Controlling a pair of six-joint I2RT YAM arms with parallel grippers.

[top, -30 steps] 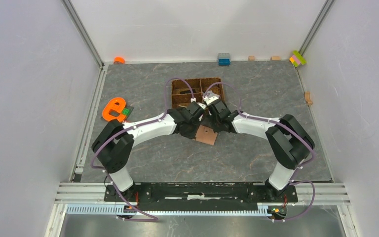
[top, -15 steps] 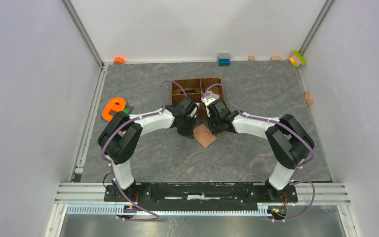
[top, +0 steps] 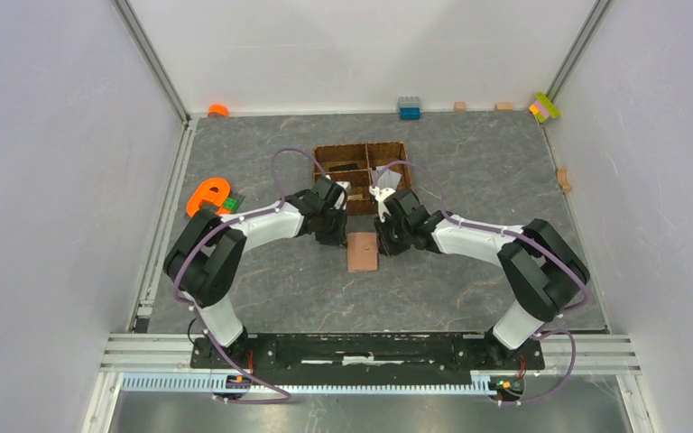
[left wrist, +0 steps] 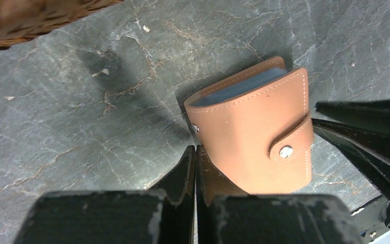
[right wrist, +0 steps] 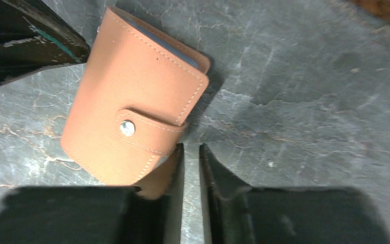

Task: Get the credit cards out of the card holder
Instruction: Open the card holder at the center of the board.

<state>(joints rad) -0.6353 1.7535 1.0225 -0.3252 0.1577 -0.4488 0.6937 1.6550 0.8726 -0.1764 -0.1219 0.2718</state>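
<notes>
Next, my right gripper takes the tab's loose end [right wrist: 124,122] and peels it open, as it is at the snap tab's folded base, away from the fastened stud.
The salmon-pink card holder [top: 362,252] lies flat on the grey table, folded, its snap tab fastened over the stud [left wrist: 285,151]. Only a grey-blue edge [left wrist: 244,89] of the credit cards shows in its open side; the other cards are hidden inside. My left gripper [left wrist: 195,150] is shut and empty, its tips at the holder's left edge [top: 336,233]. My right gripper [right wrist: 190,148] stands at the holder's right edge by the tab [top: 384,240], its fingers all but closed with a narrow slit and nothing between them.
The brown woven divided basket [top: 388,150] stands just behind both grippers. An orange letter shape [top: 207,198] lies at the left. A blue block [top: 409,108] and small wooden and coloured blocks [top: 544,106] line the back wall.
Both grippers have shifted a little and now flank the card holder. The holder has slid slightly left and turned square to the table.
</notes>
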